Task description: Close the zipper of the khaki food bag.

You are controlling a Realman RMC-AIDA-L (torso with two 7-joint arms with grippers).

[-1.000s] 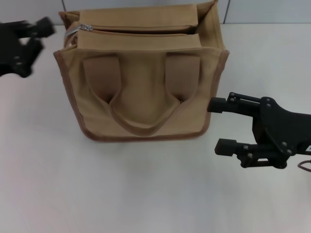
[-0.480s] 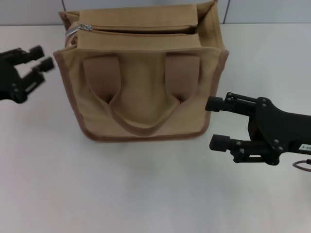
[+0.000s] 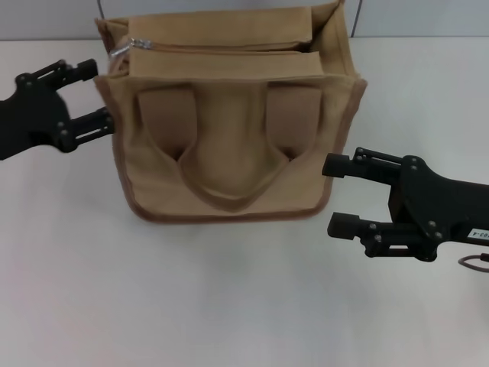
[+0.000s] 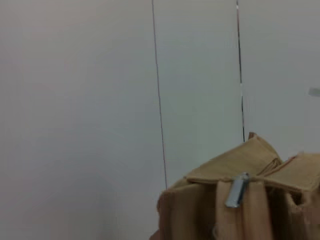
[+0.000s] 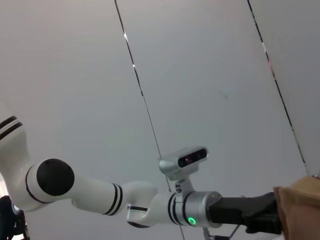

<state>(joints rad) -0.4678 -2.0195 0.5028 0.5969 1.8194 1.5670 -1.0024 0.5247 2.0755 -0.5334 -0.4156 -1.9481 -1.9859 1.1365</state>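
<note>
The zipper's fabric end droops beside the silver pull, so my left gripper needs to pinch and lift that fabric end (image 3: 118,63) before my right gripper takes the silver pull.
The khaki food bag (image 3: 229,130) stands upright in the middle of the table, handles facing me. Its zipper (image 3: 221,49) runs along the top as a thin slit, with the silver pull (image 3: 121,50) at the bag's left end. My left gripper (image 3: 95,93) is open, its fingers against the bag's left side just below the pull. The left wrist view shows the bag's end (image 4: 200,210) and the pull (image 4: 236,191) close up. My right gripper (image 3: 332,195) is open and empty beside the bag's lower right corner.
The white table (image 3: 229,306) extends in front of the bag and to both sides. A grey wall (image 3: 420,15) rises just behind the bag. The right wrist view shows my left arm (image 5: 100,195) and a corner of the bag (image 5: 300,205).
My left gripper has moved right, from the table's left edge up to the bag's left side. The bag has shifted slightly right. The right gripper has barely moved.
</note>
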